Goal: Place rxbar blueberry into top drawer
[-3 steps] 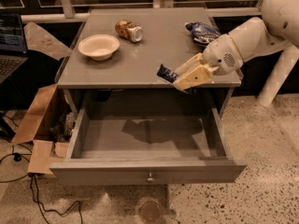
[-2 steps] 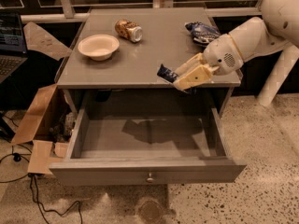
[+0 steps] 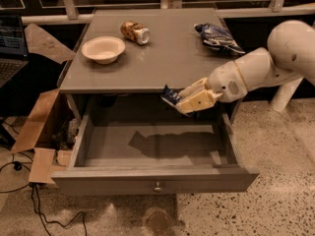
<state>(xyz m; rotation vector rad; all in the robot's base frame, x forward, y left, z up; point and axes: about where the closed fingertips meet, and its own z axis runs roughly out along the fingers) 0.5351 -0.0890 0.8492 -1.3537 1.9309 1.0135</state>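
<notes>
My gripper is going to let go of the rxbar blueberry in the shadow on the top drawer's grey bottom [image 3: 185,141].
The top drawer [image 3: 152,180] of the grey cabinet stands pulled open, its grey floor bare, a small round knob at the centre of its front panel. My gripper [image 3: 183,99] reaches in from the right and hangs over the open drawer, just in front of the cabinet top's front edge. It is shut on the rxbar blueberry [image 3: 171,95], a small dark navy-blue bar whose left end sticks out of the fingers. The bar casts a shadow on the drawer floor.
On the cabinet top [image 3: 157,58] sit a cream bowl [image 3: 103,49] at left, a tipped brown can [image 3: 135,32] at the back, and a crinkled blue-and-white chip bag [image 3: 216,36] at right. An open cardboard box [image 3: 39,132] and cables lie on the floor at left.
My gripper has moved down and forward with the bar, from over the front edge of the cabinet top to above the open drawer.
</notes>
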